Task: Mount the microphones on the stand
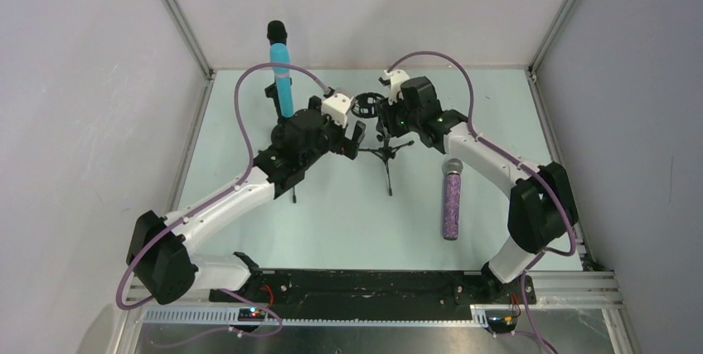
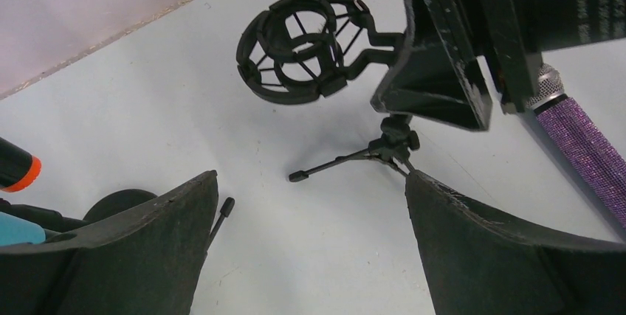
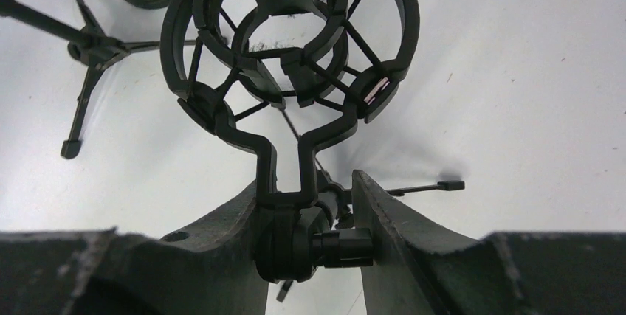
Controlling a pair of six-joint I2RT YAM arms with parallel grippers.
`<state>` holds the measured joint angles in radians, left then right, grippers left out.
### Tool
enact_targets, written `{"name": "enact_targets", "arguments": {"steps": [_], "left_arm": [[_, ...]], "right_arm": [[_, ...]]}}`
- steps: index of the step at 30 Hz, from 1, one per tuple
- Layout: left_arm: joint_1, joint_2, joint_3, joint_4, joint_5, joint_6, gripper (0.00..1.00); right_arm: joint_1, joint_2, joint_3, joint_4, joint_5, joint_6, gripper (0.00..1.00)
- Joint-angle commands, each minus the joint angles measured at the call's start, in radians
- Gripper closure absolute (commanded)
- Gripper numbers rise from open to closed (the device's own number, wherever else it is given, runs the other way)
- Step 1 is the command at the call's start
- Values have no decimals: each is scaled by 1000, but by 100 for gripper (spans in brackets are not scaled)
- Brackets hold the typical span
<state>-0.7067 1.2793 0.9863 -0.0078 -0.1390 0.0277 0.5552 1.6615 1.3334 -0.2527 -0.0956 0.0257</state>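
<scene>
Next, I set the tripod stand down with my right gripper on the table [image 1: 397, 185] [image 3: 323, 277], between my left gripper and the glittery purple microphone.
A black tripod stand [image 1: 387, 159] with a ring shock mount [image 1: 367, 105] stands mid-table. My right gripper [image 1: 388, 122] is shut on the stand's pivot joint [image 3: 310, 245] just below the mount [image 3: 295, 42]. My left gripper [image 1: 358, 137] is open and empty, just left of the stand, with bare table between its fingers [image 2: 148, 248]. The glittery purple microphone [image 1: 452, 201] lies on the table to the right, and shows in the left wrist view [image 2: 583, 145]. The cyan microphone [image 1: 283, 80] stands upright at the back left. A black, orange-banded end [image 2: 18, 167] shows beside it.
A second small tripod [image 3: 88, 49] stands by the cyan microphone, with one leg tip [image 2: 225, 208] near my left finger. Grey walls close in the table on the left, back and right. Purple cables loop over both arms.
</scene>
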Motion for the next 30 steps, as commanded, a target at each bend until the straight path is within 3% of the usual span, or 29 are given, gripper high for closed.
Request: {"name": "enact_targets", "arguments": {"steps": [1,30], "left_arm": [[-3,-41,-7,62,-23,21,0],[-2,-41,-14,69,-21,10,0]], "right_arm": [[26,-86,-24,22,-15,29,100],[105,-363,-252,-54,59,115,100]]}}
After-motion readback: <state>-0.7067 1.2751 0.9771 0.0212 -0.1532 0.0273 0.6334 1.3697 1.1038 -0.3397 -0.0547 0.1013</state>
